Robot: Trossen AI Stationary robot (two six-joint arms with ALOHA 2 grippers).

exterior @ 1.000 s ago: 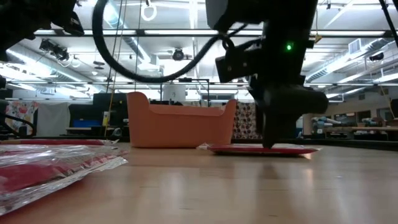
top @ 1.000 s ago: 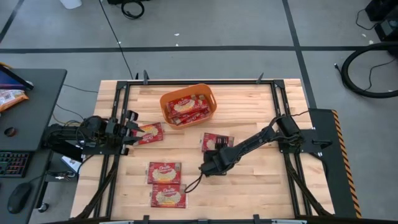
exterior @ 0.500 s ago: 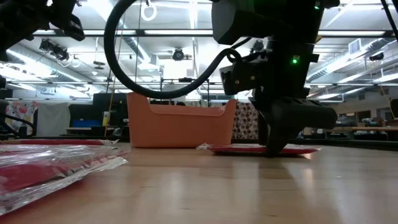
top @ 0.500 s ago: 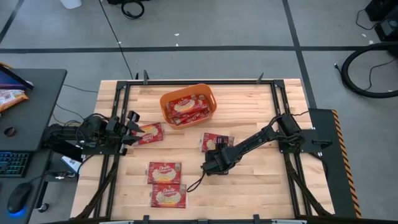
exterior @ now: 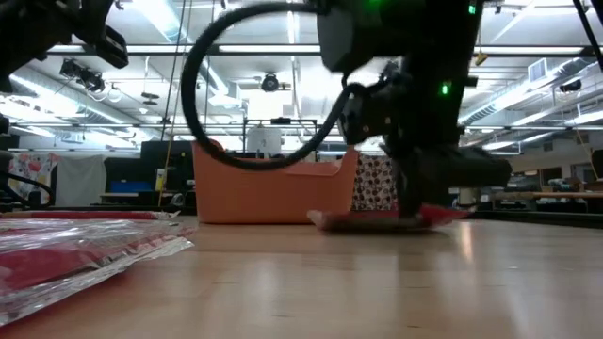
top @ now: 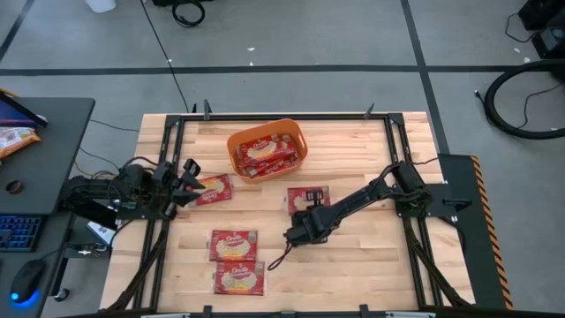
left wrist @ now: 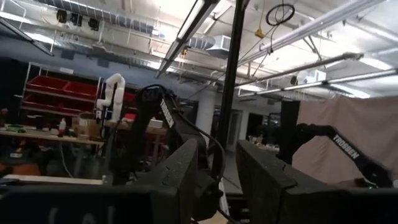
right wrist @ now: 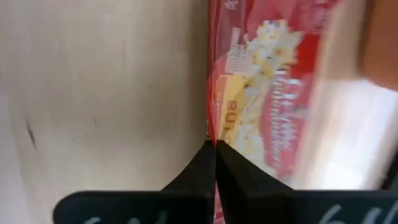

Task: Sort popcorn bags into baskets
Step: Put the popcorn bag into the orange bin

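The far bag is inside the orange basket [top: 267,147]. Next, my right gripper lets go of the middle popcorn bag on that far bag.
The orange basket [top: 267,148] stands at the table's far middle with popcorn bags [top: 263,150] lying in it. Other popcorn bags lie flat on the wood: one at the left [top: 213,188] and two near the front [top: 234,245] [top: 238,278]. My right gripper [top: 301,228] is shut on a further popcorn bag [top: 308,199] in the middle of the table, which also shows in the right wrist view [right wrist: 261,93]. My left gripper [top: 189,177] stands open just left of the left bag, tipped upward, touching nothing. My right gripper pinches the middle bag's near edge [right wrist: 215,130] between its two fingertips. The arm comes in at a slant from the middle of the table's right side. The bag [exterior: 448,213] is raised a little, lifting off the wood.
Black frame rails [top: 166,168] run along the table's left and right sides. A dark cable [top: 275,259] lies by the right gripper, near the front bags. In the low view crinkled bags [exterior: 85,250] fill the near left. Bare wood [top: 371,256] lies at the near right.
My right gripper has shut on the middle bag's near edge, staying in place. The bag's end by the fingers has come up slightly off the wood, and the rest has risen and turned a little too.
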